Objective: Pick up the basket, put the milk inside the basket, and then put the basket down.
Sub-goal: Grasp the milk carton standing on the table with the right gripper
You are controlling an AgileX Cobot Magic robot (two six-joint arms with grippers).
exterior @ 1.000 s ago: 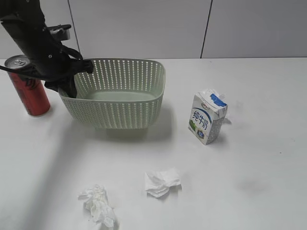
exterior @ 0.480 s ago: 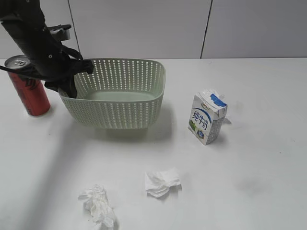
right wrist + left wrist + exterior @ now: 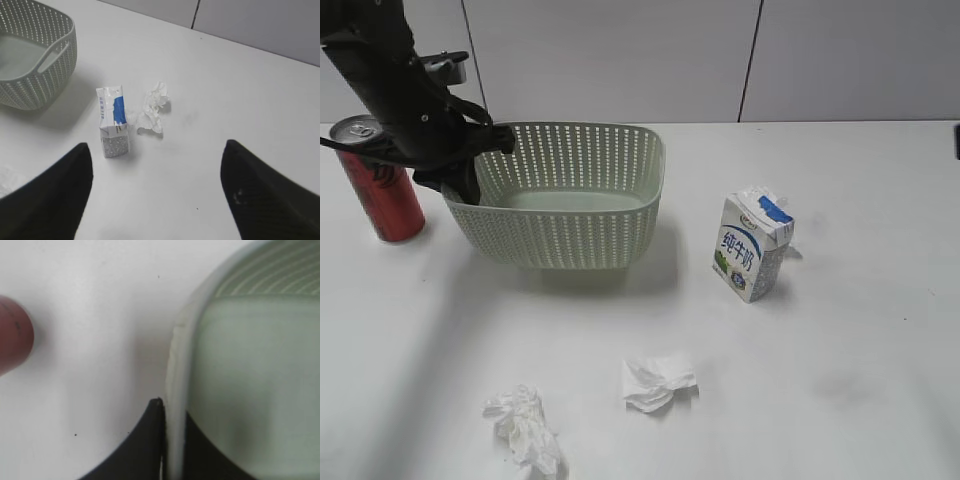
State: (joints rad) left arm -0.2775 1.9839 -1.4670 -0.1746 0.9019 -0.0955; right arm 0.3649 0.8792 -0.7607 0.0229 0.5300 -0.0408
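The robot's right gripper needs to next move to the upper half of the milk carton (image 3: pixel 748 238) (image 3: pixel 104 117) and close there, because the carton must go into the basket.
The pale green perforated basket (image 3: pixel 570 205) stands at the back left of the white table. My left gripper (image 3: pixel 460 185) is shut on the basket's left rim, one finger outside the wall and one inside; the left wrist view shows the rim (image 3: pixel 176 385) pinched in that gripper (image 3: pixel 172 440). I cannot tell whether the basket is off the table. The white and blue milk carton (image 3: pixel 752 248) stands upright to the right of the basket, apart from it. In the right wrist view, my right gripper (image 3: pixel 157 195) is open and empty, above the table, with the carton (image 3: pixel 113 122) ahead to its left.
A red drink can (image 3: pixel 378 180) stands left of the basket, close to my left arm. Two crumpled tissues (image 3: pixel 658 382) (image 3: pixel 525 428) lie near the front. Another tissue (image 3: pixel 152 110) lies just behind the carton.
The basket and left gripper have hardly moved. A dark sliver has appeared at the right edge of the exterior view.
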